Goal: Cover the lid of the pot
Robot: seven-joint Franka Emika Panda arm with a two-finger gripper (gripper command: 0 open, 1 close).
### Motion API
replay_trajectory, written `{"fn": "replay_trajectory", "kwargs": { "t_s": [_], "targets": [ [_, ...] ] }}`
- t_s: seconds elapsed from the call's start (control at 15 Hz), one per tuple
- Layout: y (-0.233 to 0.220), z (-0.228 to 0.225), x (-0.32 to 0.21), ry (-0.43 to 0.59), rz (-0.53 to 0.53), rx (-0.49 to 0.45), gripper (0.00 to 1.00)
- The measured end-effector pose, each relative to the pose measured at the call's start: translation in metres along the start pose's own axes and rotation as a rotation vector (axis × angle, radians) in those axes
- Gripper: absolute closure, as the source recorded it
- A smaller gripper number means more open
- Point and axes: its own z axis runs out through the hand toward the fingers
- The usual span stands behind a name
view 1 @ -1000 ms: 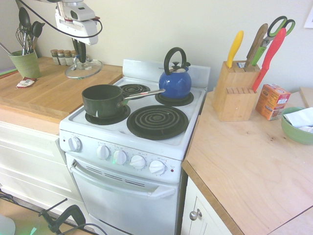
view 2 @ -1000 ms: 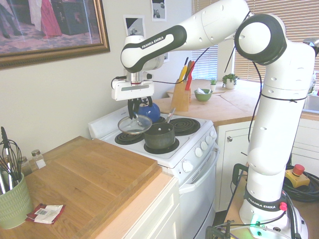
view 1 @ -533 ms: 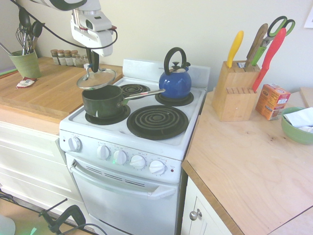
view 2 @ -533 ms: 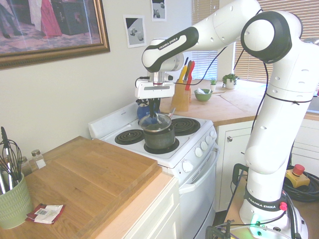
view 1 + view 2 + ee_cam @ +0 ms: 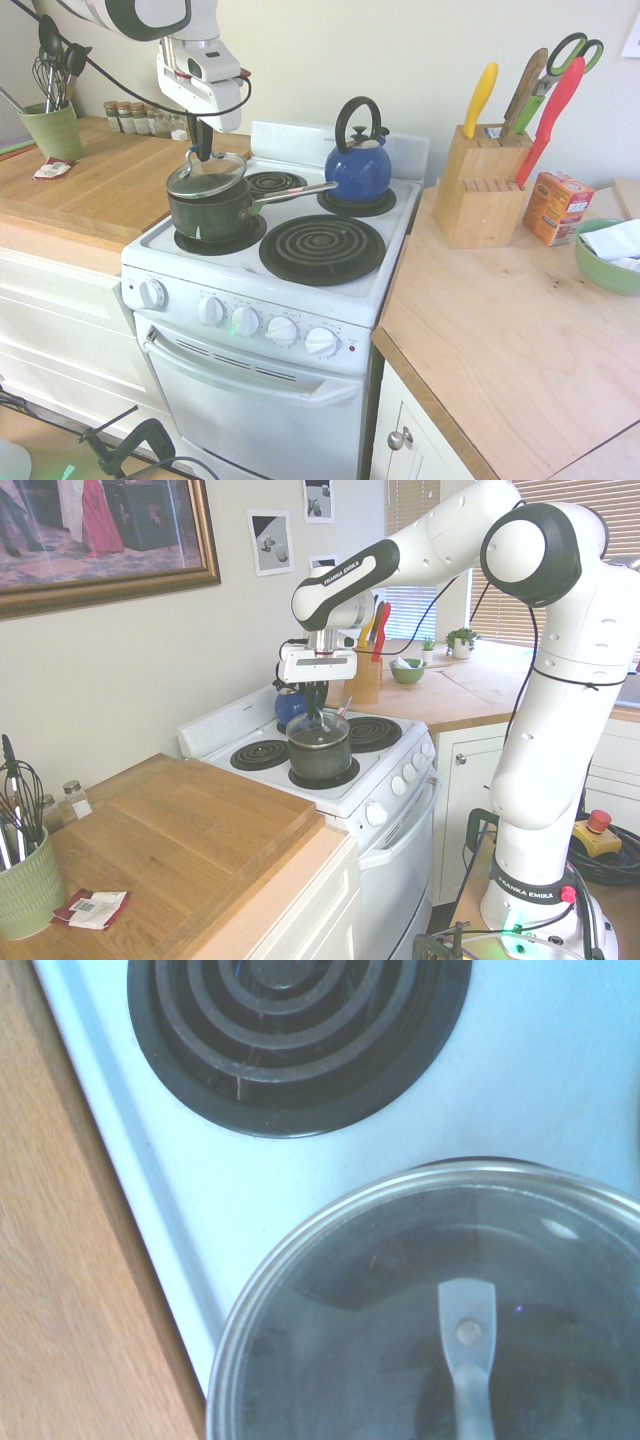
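Next, I set the glass lid down flat on the rim of the dark green pot (image 5: 319, 739) with my gripper.
The dark green pot (image 5: 212, 212) stands on the stove's front left burner, its long silver handle pointing toward the kettle. The glass lid (image 5: 207, 176) lies at the pot's mouth, slightly tilted; I cannot tell whether its rim touches all round. My gripper (image 5: 201, 153) comes straight down onto the lid's middle and is shut on its loop handle. From the other side, the gripper (image 5: 316, 712) stands over the lid (image 5: 318, 728) and pot (image 5: 320, 759). In the wrist view the lid (image 5: 380, 1290) fills the lower part, with the dark pot showing through the glass.
A blue kettle (image 5: 358, 166) sits on the back right burner. The front right burner (image 5: 322, 248) is bare. A wooden counter (image 5: 95, 190) with a green utensil cup (image 5: 52, 130) and spice jars (image 5: 130, 115) lies left. A knife block (image 5: 483, 186), orange box (image 5: 556, 207) and green bowl (image 5: 606, 260) stand right.
My gripper carried the lid from above the wooden counter's edge across to the stove and down onto the pot's mouth.
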Motion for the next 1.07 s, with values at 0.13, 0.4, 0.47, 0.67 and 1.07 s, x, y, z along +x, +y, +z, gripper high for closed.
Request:
{"fn": "replay_trajectory", "kwargs": {
  "t_s": [0.13,0.4,0.47,0.67,1.07],
  "targets": [
    [-0.003,0.008,-0.001,-0.005,-0.003,-0.012,1.0],
    [-0.006,0.017,0.003,-0.003,-0.001,-0.017,1.0],
    [-0.006,0.02,0.005,-0.003,0.0,-0.02,1.0],
    [-0.007,0.025,0.009,-0.003,0.003,-0.024,1.0],
    [-0.01,0.025,0.007,0.027,-0.023,-0.036,0.0]
  ]
}}
